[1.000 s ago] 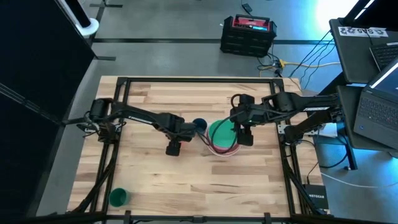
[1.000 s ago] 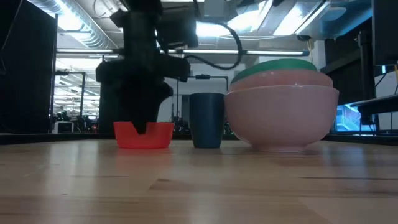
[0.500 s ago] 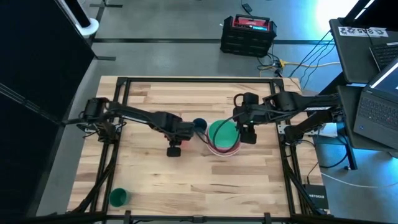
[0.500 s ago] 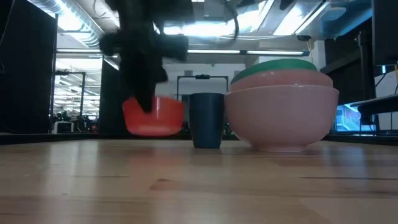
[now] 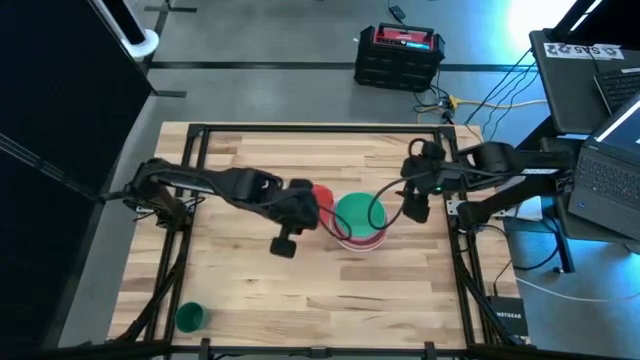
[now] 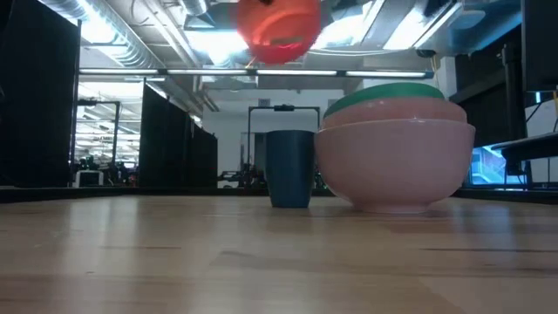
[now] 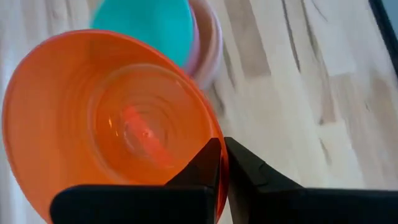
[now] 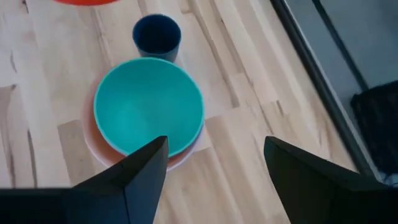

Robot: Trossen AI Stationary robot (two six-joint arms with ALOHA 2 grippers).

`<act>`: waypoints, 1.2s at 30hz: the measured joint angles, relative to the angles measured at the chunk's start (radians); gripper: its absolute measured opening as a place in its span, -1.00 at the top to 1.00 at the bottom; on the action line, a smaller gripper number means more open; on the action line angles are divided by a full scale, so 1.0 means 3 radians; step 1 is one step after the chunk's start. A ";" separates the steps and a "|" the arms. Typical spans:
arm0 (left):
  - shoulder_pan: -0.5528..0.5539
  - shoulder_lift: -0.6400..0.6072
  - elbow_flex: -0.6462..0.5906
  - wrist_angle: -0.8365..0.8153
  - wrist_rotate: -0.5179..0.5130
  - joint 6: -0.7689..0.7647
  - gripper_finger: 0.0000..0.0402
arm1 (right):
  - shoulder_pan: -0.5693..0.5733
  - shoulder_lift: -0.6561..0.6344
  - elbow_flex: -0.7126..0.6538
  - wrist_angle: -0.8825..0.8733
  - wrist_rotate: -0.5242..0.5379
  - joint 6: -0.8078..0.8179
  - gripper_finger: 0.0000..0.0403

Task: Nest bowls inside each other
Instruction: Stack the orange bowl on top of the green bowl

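Observation:
The red bowl, still high over the small blue cup, will be let go by my left gripper inside the green bowl (image 5: pixel 361 214) (image 7: pixel 147 17) at the top of the stack.
My left gripper (image 5: pixel 308 207) is shut on the red bowl (image 6: pixel 279 26), which hangs high above the table, over the small dark blue cup (image 6: pixel 290 168). To the right of the blue cup a stack rests on its base on the table: the green bowl (image 8: pixel 149 106) sits in a pink bowl (image 6: pixel 401 109), inside the larger peach-pink bowl (image 6: pixel 397 166). My right gripper (image 8: pixel 214 180) is open in the air, just right of the stack (image 5: pixel 360 222). A small green cup (image 5: pixel 190 317) stands alone at the near left corner. My left gripper pinches the red bowl's rim (image 7: pixel 214 163), one finger inside the bowl (image 7: pixel 202 163) and one outside (image 7: pixel 249 171). The fingers slant down from the table's left side. The bowl is lifted clear of the table, its opening turned toward the wrist.
A black frame (image 5: pixel 300 128) runs around the wooden table top. Bare wood lies in front of the stack and along the near side. A black and red case (image 5: pixel 400 52) and laptops (image 5: pixel 600 130) are off the table at the far and right sides.
My left gripper has shut on the red bowl's rim, raised it off the table high into the air and carried it right, over the blue cup toward the stack. My right gripper has drawn back from the stack toward the table's right edge, staying open.

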 joint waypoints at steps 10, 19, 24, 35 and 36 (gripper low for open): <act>0.0249 0.0543 0.0315 0.0703 0.0227 0.0939 1.00 | 0.0001 -0.0347 -0.0546 0.0138 -0.0163 0.0519 -0.24; 0.0326 0.1053 0.0367 0.1076 0.0471 0.1483 1.00 | 0.0001 -0.0531 -0.0800 0.0178 -0.0225 0.0859 -0.24; 0.0388 0.1249 0.0366 0.0953 0.0475 0.1580 1.00 | 0.0001 -0.0555 -0.0800 0.0191 -0.0225 0.0896 -0.24; 0.0391 0.1254 0.0278 0.0953 0.0451 0.1648 0.88 | 0.0001 -0.0553 -0.0813 0.0271 -0.0217 0.0879 -0.24; 0.0391 0.1254 0.0279 0.0960 0.0445 0.1632 0.84 | 0.0001 -0.0553 -0.0817 0.0272 -0.0214 0.0875 -0.24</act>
